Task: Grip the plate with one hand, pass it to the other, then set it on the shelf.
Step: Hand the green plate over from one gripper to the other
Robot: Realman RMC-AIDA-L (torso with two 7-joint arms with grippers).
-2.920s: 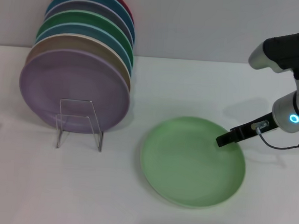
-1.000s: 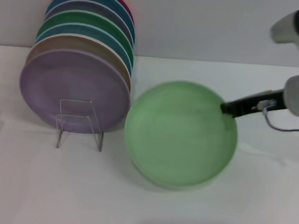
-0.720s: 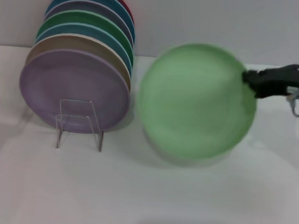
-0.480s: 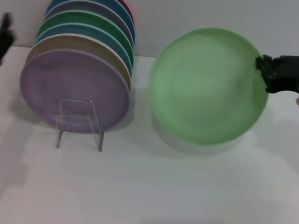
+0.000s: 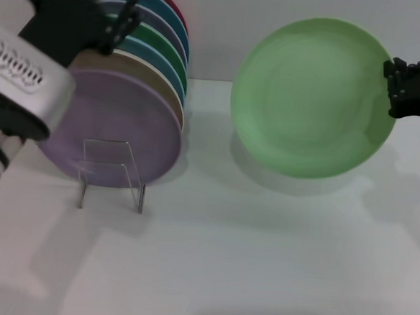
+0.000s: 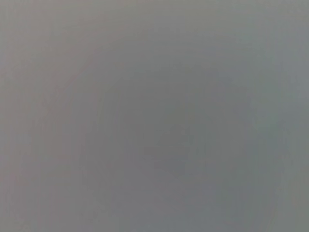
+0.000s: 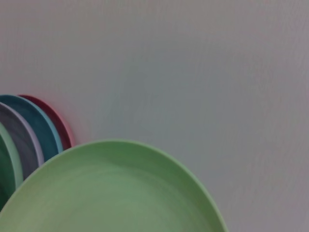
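The robot's right gripper needs to let go of the mint-green plate into the left gripper, in the air [image 5: 249,89] beside the coloured plates.
My right gripper [image 5: 396,88] is shut on the right rim of the pale mint-green plate [image 5: 314,96]. It holds the plate upright in the air above the white table, face toward me. The plate's rim also shows in the lower left part of the right wrist view [image 7: 111,193]. My left gripper [image 5: 82,1] is raised at the far left in front of the top of the plate stack, its black fingers spread apart and empty, well clear of the plate. The wire rack [image 5: 112,172] stands on the table at the left. The left wrist view shows only plain grey.
A row of coloured plates stands upright behind the wire rack, with a lilac-purple plate [image 5: 129,127] in front; their edges also show in the right wrist view [image 7: 29,130]. My left arm's silver-grey wrist [image 5: 20,86] covers the stack's left side. A grey wall lies behind.
My right gripper has lifted the mint-green plate off the table, tipped it upright and carried it up and to the right. My left arm has come up into view in front of the stack.
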